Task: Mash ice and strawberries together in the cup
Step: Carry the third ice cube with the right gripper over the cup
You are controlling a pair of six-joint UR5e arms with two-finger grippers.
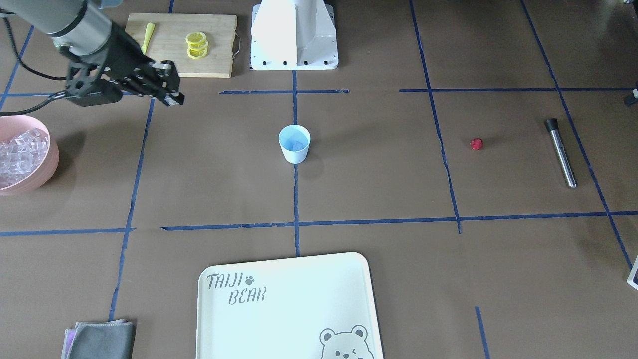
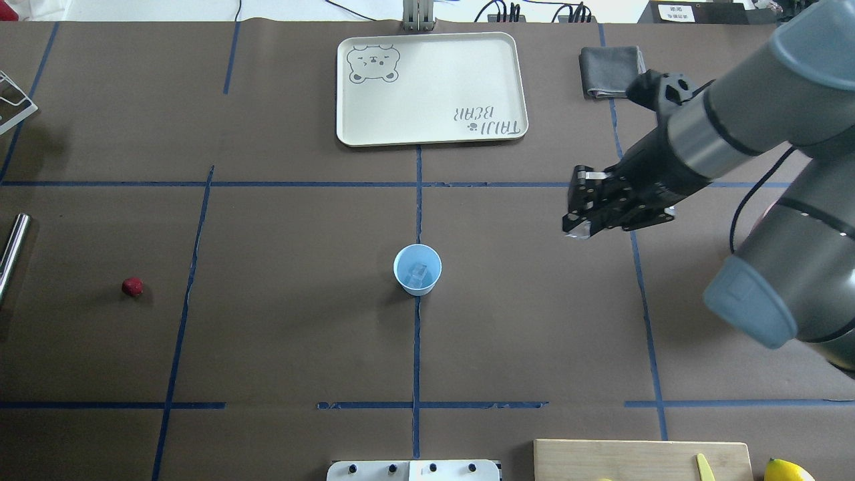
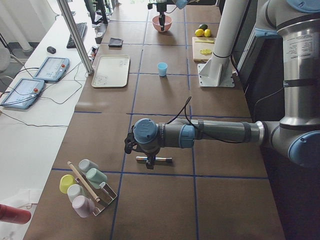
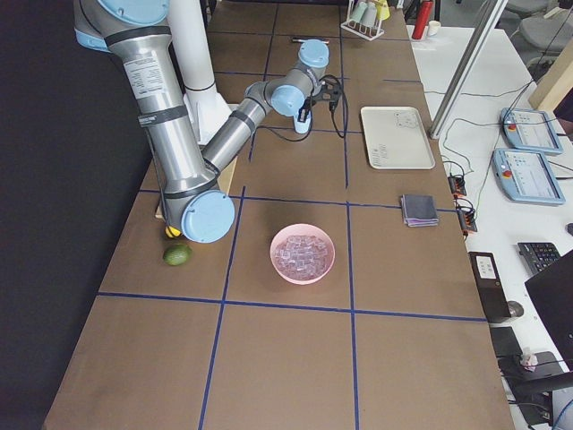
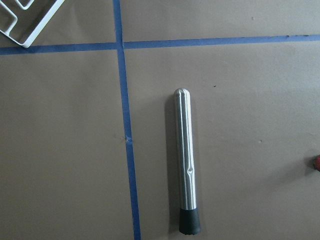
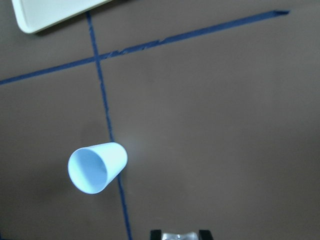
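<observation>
My right gripper has an ice cube in the air between bowl and cup. It will let go of it above the light-blue cup [image 1: 295,142] [image 6: 90,170], to drop it in with the two ice cubes that are already in there.
The light-blue cup [image 1: 294,155] stands upright at the table's middle with two ice cubes [image 2: 419,270] inside. More ice [image 1: 17,149] fills the pink bowl [image 1: 51,160]. The red strawberry [image 1: 476,144] lies alone on the table, with a steel muddler [image 1: 562,154] beyond it. My right gripper [image 2: 578,230] hangs in the air between bowl and cup. In the right wrist view its fingertips [image 6: 156,234] are shut on a glassy ice cube [image 6: 176,235]. My left gripper [image 3: 149,162] hovers over the muddler [image 5: 186,165]; its fingers show in no close view, so I cannot tell its state.
A cream tray [image 1: 289,309] lies on the operators' side and a grey cloth [image 1: 102,339] beside it. A cutting board [image 1: 164,60] with lemon slices [image 1: 197,45] sits near the robot base. A rack of cups [image 3: 85,187] stands at the table's left end.
</observation>
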